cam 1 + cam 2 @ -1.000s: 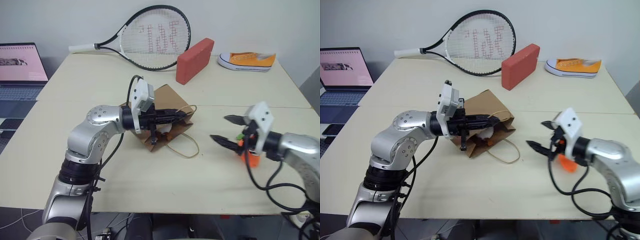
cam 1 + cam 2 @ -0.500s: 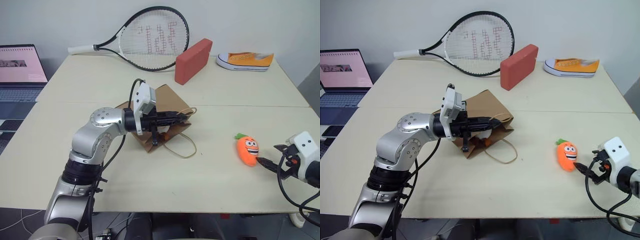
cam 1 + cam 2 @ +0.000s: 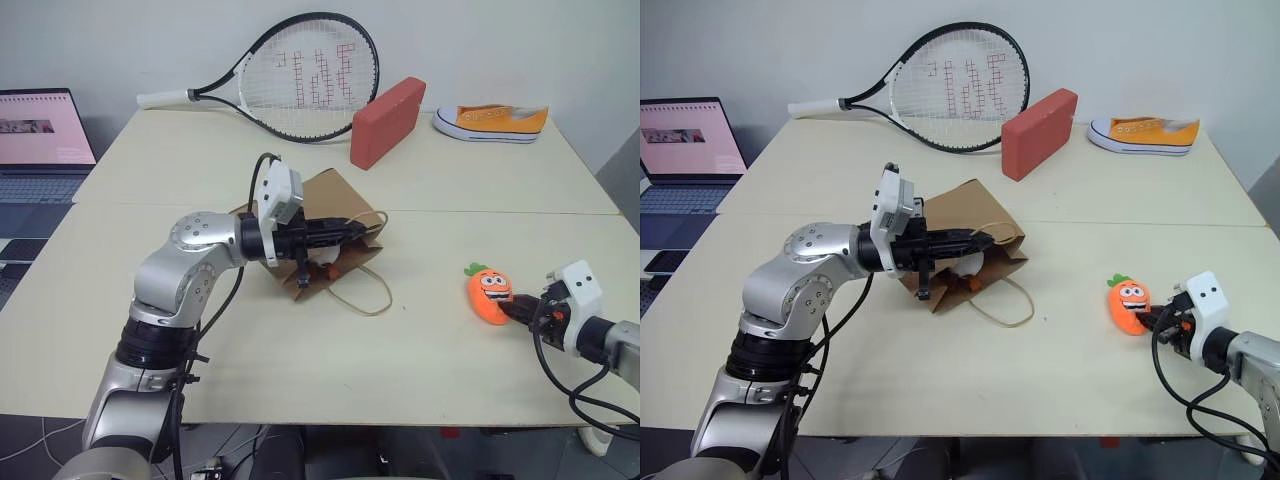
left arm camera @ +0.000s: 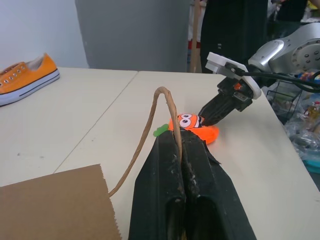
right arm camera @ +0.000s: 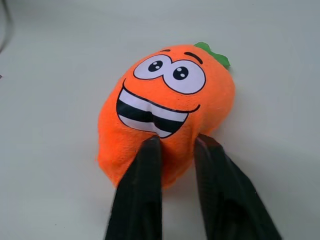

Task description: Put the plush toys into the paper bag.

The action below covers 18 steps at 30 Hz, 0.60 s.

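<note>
I need to release the carrot plush toy from my right gripper inside the paper bag's opening (image 3: 327, 259), against the white egg toy.
The brown paper bag (image 3: 335, 200) lies on its side at the table's middle, mouth toward the right. My left gripper (image 3: 362, 228) reaches level across it and is shut on one cord handle (image 4: 161, 97) at the mouth. A bit of white plush (image 3: 965, 265), the egg toy, shows inside the mouth. The orange carrot plush toy (image 3: 489, 293) lies face up on the table to the right. My right gripper (image 5: 175, 145) comes in low from the right, and its black fingers (image 5: 145, 165) pinch the carrot's lower end.
At the back of the table lie a tennis racket (image 3: 300, 75), a red block (image 3: 388, 120) and an orange-and-white sneaker (image 3: 492, 122). An open laptop (image 3: 40, 130) stands off the table's left side. The bag's second cord handle (image 3: 365, 295) loops over the tabletop.
My right gripper dropped from above the carrot to its right side, then shut on the toy's lower end. The carrot shifted slightly. The left gripper kept still on the handle.
</note>
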{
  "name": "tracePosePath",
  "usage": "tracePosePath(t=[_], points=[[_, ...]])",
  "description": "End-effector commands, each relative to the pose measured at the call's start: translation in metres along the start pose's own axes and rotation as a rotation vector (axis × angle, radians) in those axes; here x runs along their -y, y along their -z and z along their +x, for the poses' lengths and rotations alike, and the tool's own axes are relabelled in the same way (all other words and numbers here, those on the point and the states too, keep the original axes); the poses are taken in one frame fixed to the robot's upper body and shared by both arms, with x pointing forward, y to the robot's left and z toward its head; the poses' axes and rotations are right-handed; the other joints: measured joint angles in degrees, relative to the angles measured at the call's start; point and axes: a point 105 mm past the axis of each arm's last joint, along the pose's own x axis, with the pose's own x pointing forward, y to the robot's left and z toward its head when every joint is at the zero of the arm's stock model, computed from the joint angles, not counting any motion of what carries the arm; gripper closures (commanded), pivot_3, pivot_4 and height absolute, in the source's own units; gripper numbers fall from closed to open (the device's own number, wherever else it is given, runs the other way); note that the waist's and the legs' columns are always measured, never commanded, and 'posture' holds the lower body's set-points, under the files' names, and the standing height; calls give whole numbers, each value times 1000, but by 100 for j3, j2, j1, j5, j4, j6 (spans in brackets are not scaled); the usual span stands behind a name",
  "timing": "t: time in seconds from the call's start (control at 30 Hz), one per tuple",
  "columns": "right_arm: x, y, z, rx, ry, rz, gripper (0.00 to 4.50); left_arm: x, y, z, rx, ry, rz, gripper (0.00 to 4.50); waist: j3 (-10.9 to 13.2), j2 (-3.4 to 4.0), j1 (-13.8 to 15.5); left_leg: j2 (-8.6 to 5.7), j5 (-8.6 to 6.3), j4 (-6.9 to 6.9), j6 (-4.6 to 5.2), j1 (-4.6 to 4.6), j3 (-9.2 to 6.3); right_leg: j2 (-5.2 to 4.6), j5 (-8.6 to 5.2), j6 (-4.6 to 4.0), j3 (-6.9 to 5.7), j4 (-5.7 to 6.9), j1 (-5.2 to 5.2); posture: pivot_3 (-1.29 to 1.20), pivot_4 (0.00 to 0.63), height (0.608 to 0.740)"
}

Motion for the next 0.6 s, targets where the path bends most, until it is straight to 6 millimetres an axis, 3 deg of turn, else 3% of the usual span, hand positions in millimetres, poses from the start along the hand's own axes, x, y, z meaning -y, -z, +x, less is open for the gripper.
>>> tracePosePath(t=[0.03,0.23,0.47,0.6], points=[[-6,-12,-2,29,-29,-25,4470,-1,-15,-5,37,-8,35,4500,0,0,0,0,0,0,0,0,0,0,0,0,0,0,1,0,150,740],[-19,-32,-2,89,-88,-59,4470,-4,-19,-7,49,-9,35,4500,0,1,-5,0,0,0,0,0,-1,0,1,1,-1,3,-1,0,150,740],[-80,-70,3,167,-348,-130,4470,-8,-26,-8,71,-10,30,4500,0,0,0,0,0,0,0,-2,-3,1,2,3,-2,2,-1,0,150,740],[-110,-83,22,207,-442,-130,4470,-5,-27,-7,69,5,30,4500,0,-1,2,1,0,-1,0,-3,-6,1,2,4,-5,2,-2,0,150,740]])
